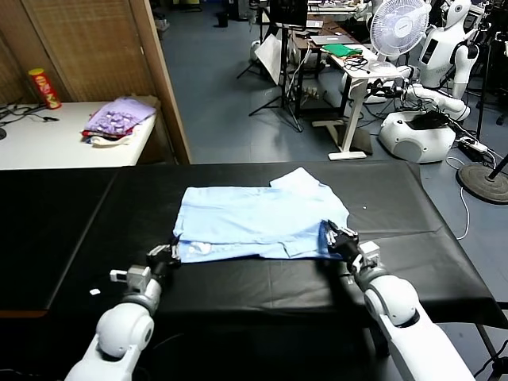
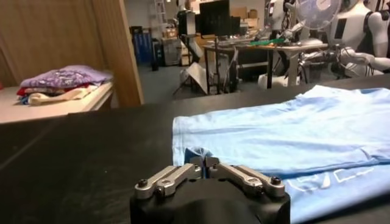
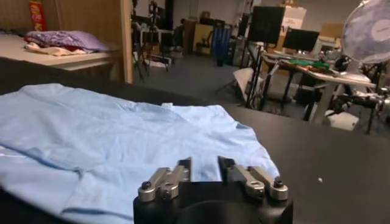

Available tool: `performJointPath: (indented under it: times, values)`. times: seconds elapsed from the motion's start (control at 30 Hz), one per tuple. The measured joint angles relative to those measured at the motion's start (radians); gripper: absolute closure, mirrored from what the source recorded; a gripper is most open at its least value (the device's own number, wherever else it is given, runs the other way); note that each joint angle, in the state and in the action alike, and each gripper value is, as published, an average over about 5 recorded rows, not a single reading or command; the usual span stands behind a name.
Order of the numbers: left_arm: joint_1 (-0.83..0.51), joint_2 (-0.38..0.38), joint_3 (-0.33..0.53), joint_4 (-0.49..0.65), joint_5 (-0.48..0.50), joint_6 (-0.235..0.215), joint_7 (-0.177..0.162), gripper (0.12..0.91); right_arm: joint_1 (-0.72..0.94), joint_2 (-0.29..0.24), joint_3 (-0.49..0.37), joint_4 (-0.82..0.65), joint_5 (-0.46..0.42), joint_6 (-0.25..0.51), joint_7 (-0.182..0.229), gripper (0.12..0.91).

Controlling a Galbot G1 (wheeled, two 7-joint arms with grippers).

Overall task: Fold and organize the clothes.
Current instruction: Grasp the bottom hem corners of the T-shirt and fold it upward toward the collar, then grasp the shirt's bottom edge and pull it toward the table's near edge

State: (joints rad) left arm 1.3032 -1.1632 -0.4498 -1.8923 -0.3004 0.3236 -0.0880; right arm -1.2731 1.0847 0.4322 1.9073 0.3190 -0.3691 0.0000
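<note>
I can see that the T-shirt's near edge is crooked, so I need to take the lower layer's corner (image 1: 183, 259) with my left gripper and pull the T-shirt's edge straight with my right gripper before folding.
The pale blue T-shirt (image 1: 254, 218) lies flat on the black table (image 1: 413, 262), folded into a wide band with one sleeve sticking out at the far right. My left gripper (image 1: 171, 254) is at its near left corner. In the left wrist view the gripper (image 2: 204, 161) has its fingers together, with a small peak of the T-shirt (image 2: 292, 131) pinched between the tips, and white lettering (image 2: 329, 178) shows on the lower layer. My right gripper (image 1: 337, 238) is at the near right corner. In the right wrist view that gripper (image 3: 204, 163) stands open over the T-shirt (image 3: 122, 134).
A white side table (image 1: 55, 147) at the far left carries a purple patterned cloth pile (image 1: 119, 117) and a red can (image 1: 44, 87). A wooden partition (image 1: 163, 79) stands beside it. Desks, a fan (image 1: 399, 28) and another robot (image 1: 432, 79) are beyond the table.
</note>
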Motion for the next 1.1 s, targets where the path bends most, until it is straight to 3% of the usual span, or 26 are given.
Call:
performJointPath:
  times: [0.1,0.2,0.4,0.5,0.57,0.67,0.8,0.87,1.1]
  values:
    - [0.026,0.007,-0.01,-0.013,-0.016,0.008,0.002,0.269,-0.042,0.005,0.033,0.004,0.018,-0.003,0.005,0.233]
    - [0.045,0.009,-0.017,-0.018,-0.043,0.023,0.005,0.237,-0.064,0.009,0.054,-0.002,0.028,-0.001,0.005,0.266]
    - [0.063,0.008,-0.032,-0.013,-0.11,0.049,0.012,0.258,-0.069,0.018,0.063,-0.029,0.04,-0.003,0.004,0.486]
    - [0.064,0.007,-0.041,-0.002,-0.125,0.052,0.017,0.372,-0.072,0.024,0.062,-0.039,0.041,-0.004,0.003,0.66]
    - [0.063,0.008,-0.046,0.007,-0.135,0.053,0.019,0.489,-0.078,0.027,0.062,-0.038,0.045,-0.005,0.005,0.79]
    - [0.063,0.009,-0.052,0.016,-0.155,0.055,0.022,0.656,-0.093,0.029,0.065,-0.019,0.064,-0.021,0.018,0.891]
    - [0.071,0.017,-0.057,0.012,-0.148,0.062,0.024,0.847,-0.121,0.027,0.076,0.033,0.09,-0.068,0.049,0.903]
    - [0.081,0.027,-0.062,0.002,-0.129,0.068,0.022,0.886,-0.14,0.027,0.082,0.064,0.098,-0.094,0.065,0.903]
    - [0.152,0.089,-0.095,-0.065,-0.056,0.08,0.015,0.902,-0.22,0.034,0.084,0.171,0.105,-0.151,0.089,0.903]
